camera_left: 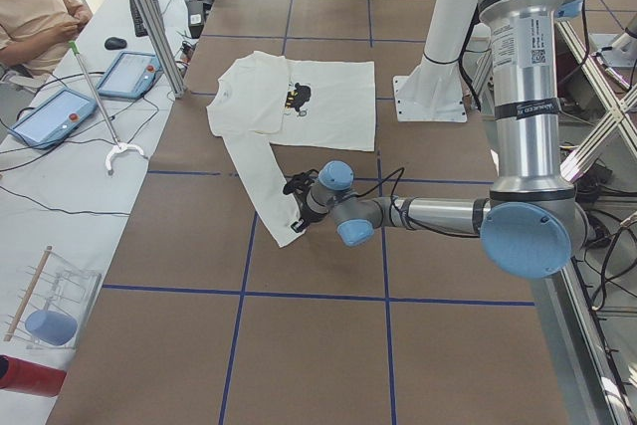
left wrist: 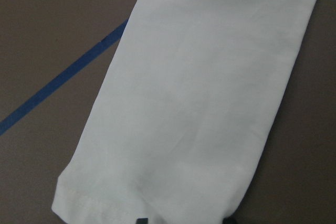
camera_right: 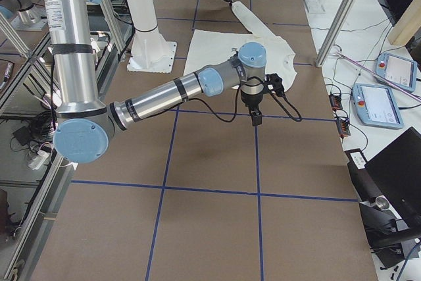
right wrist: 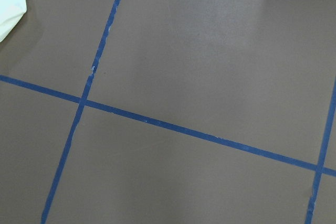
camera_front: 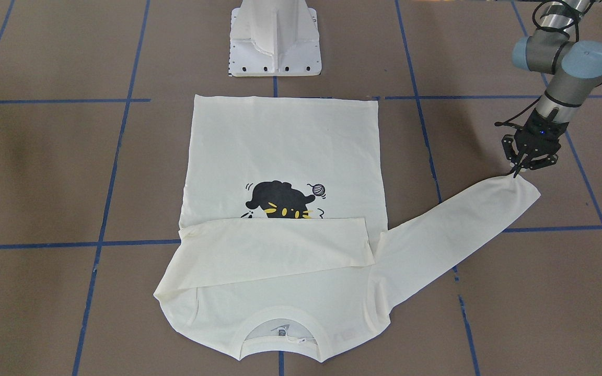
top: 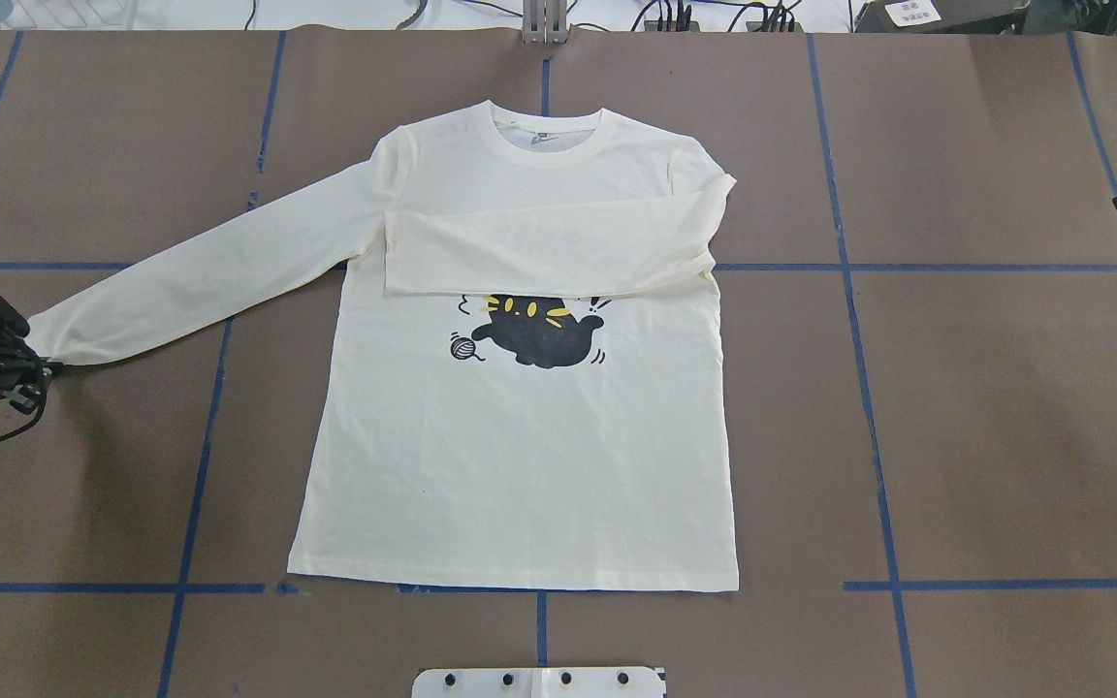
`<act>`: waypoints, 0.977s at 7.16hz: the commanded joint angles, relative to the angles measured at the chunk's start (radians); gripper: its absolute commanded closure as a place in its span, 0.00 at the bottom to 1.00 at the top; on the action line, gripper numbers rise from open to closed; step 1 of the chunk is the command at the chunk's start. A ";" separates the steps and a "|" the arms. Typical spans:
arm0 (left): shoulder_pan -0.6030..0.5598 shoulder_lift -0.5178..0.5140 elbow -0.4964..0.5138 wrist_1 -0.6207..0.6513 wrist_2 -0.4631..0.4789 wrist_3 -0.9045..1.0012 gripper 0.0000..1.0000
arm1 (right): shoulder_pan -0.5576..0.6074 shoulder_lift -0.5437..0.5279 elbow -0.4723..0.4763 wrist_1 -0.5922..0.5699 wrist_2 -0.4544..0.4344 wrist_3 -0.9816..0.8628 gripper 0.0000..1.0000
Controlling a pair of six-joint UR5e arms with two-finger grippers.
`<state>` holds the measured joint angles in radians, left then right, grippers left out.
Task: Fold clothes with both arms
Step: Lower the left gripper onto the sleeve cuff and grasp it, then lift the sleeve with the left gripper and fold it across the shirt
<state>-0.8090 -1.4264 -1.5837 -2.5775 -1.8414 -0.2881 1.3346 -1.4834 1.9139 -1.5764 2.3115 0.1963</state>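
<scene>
I need to use my left gripper to let go of the outstretched sleeve's cuff on the folded sleeve [camera_front: 218, 229], past the cat print near the far armpit.
The cream-white long-sleeved shirt [top: 520, 456] lies flat on the table with its black cat print [top: 539, 334] facing up. One sleeve [top: 549, 252] is folded across the chest. The other sleeve [top: 200, 281] stretches out flat toward my left gripper [top: 35, 373]. That gripper's fingertips [left wrist: 140, 219] are well apart at the cuff [left wrist: 105, 203], with cloth between them. My right gripper [camera_right: 255, 120] hangs over bare table beside the shirt's other shoulder; I cannot tell whether it is open or shut.
The white pedestal base [camera_front: 275, 42] stands beyond the shirt's hem. Blue tape lines [right wrist: 157, 124] grid the brown table. Tablets [camera_left: 55, 111] and cables lie on a side bench where a person [camera_left: 30, 7] sits. An aluminium post [camera_right: 339, 11] rises at the table's edge.
</scene>
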 commanded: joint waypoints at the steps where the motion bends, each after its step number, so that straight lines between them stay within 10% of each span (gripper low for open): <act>1: -0.047 -0.031 -0.019 0.011 0.005 0.014 1.00 | 0.000 0.000 -0.001 -0.001 0.000 -0.001 0.00; 4: -0.162 -0.262 -0.022 0.124 0.005 -0.094 1.00 | 0.002 -0.032 -0.010 -0.007 -0.015 -0.085 0.00; 7: -0.154 -0.639 -0.032 0.504 0.021 -0.364 1.00 | 0.047 -0.139 -0.021 -0.013 -0.066 -0.200 0.00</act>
<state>-0.9654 -1.9012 -1.6123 -2.2416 -1.8297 -0.5293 1.3591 -1.5743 1.8975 -1.5874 2.2601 0.0461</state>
